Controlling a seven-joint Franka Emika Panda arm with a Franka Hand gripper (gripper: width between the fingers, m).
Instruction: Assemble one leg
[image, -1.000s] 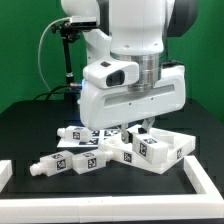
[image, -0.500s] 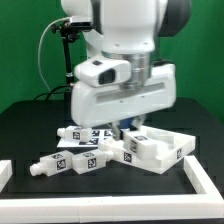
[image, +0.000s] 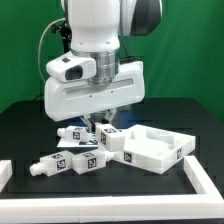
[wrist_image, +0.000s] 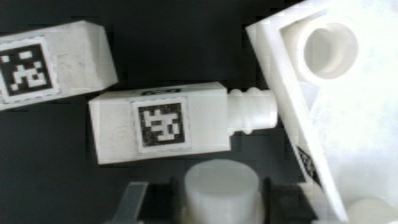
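The robot's gripper needs to release the white leg lying flat on the table (image: 49, 154), just behind the tagged leg that is farthest from the panel.
My gripper (wrist_image: 222, 196) is shut on a white leg (wrist_image: 222, 185), which I see end-on as a rounded white post between the dark fingers. In the exterior view the gripper (image: 103, 127) hangs low over the table, just to the left of the large white rimmed panel (image: 158, 150), and the held leg shows plainly below the hand. Below it lies another tagged leg (wrist_image: 164, 121) with its stub (wrist_image: 254, 108) pointing at the panel (wrist_image: 338, 110). A round hole (wrist_image: 331, 48) shows in the panel.
More tagged legs lie near: one further off in the wrist view (wrist_image: 50, 62), one at the exterior view's left (image: 74, 133), one in front (image: 66, 163). White rails border the table at the front (image: 110, 206) and the right (image: 206, 180).
The arm has swung towards the exterior view's left, from over the panel to the legs beside it. The tagged leg that lay on the panel has gone with it.
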